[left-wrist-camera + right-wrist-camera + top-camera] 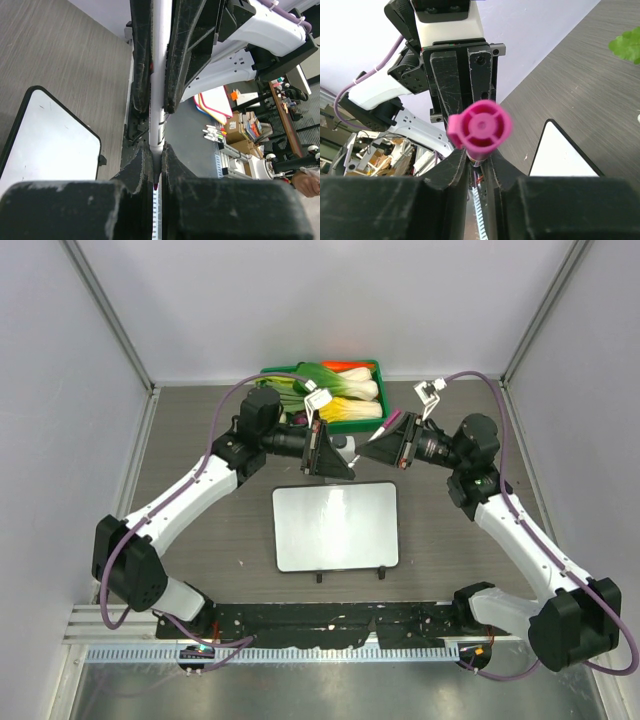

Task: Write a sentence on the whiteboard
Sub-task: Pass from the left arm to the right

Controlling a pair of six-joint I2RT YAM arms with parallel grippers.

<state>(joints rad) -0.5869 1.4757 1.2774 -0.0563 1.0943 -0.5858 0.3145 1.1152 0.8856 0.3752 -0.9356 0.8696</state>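
Observation:
My left gripper covers the marker's tip, so my right gripper needs to retake the marker's white body [157, 90] before my left gripper opens and clears the tip for writing.
The whiteboard [335, 525] lies flat in the table's middle, two black feet on its near edge. Its face is plain white and the sentence is not in view. Both grippers meet just above the board's far edge, holding one marker [390, 421] between them. My left gripper [335, 455] is shut on the marker [157, 75] near its dark-pink tip, the white barrel running away between its fingers. My right gripper [479, 160] is shut on the barrel just below the pink cap end [480, 125]. A board corner shows at the left [45, 145] and at the right [565, 155].
A green tray [270, 369] holding leafy vegetables [345, 390] and something orange stands at the back, right behind the grippers. A black rail [330, 620] with the arm bases runs along the near edge. Grey walls enclose the table on both sides.

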